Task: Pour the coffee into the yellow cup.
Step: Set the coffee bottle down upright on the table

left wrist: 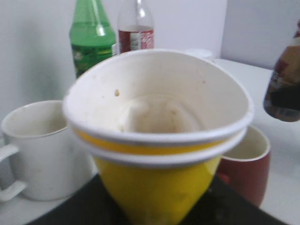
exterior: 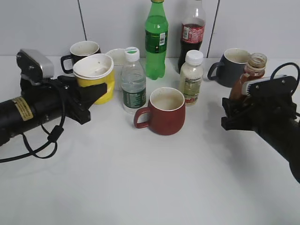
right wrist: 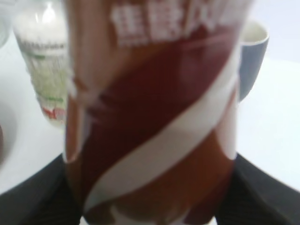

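Note:
I will set the yellow cup on the table (exterior: 97, 116) beside the water bottle, before the white mug, with my left gripper.
The yellow cup (exterior: 96, 77) has a white rim and a white inside that looks empty. My left gripper (exterior: 91, 96) is shut on it at the left and holds it tilted slightly away from the middle; it fills the left wrist view (left wrist: 159, 140). The coffee bottle (exterior: 248, 77), brown with a brown-and-white swirl label and a capped neck, is held upright in my right gripper (exterior: 239, 108) at the right. It fills the right wrist view (right wrist: 150, 117). Bottle and cup are far apart.
A dark red mug (exterior: 164, 111) stands in the middle between the arms. Behind it are a water bottle (exterior: 133, 82), a green soda bottle (exterior: 156, 40), a cola bottle (exterior: 192, 33), a pale drink bottle (exterior: 192, 77), a grey mug (exterior: 232, 65) and a dark mug (exterior: 82, 52).

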Controlling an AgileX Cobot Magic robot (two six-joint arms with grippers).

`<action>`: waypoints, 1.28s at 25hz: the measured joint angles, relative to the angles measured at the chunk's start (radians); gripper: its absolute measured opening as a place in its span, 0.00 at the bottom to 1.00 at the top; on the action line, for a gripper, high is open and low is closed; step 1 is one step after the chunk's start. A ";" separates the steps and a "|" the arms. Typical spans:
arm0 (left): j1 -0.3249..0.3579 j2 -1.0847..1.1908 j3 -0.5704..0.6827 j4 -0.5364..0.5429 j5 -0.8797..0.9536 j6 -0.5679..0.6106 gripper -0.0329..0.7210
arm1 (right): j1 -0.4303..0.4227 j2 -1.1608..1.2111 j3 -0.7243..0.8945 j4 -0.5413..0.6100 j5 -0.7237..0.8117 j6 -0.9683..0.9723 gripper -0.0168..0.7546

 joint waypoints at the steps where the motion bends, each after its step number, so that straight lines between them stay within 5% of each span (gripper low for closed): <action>1: 0.013 0.000 0.001 -0.032 0.037 0.000 0.41 | 0.000 0.023 0.000 0.000 -0.015 0.000 0.68; 14: 0.024 0.105 0.001 -0.236 0.036 0.115 0.41 | 0.000 0.147 0.000 -0.017 -0.046 0.001 0.68; 32: 0.024 0.297 -0.084 -0.280 -0.014 0.153 0.41 | 0.000 0.147 0.000 -0.053 -0.047 -0.004 0.68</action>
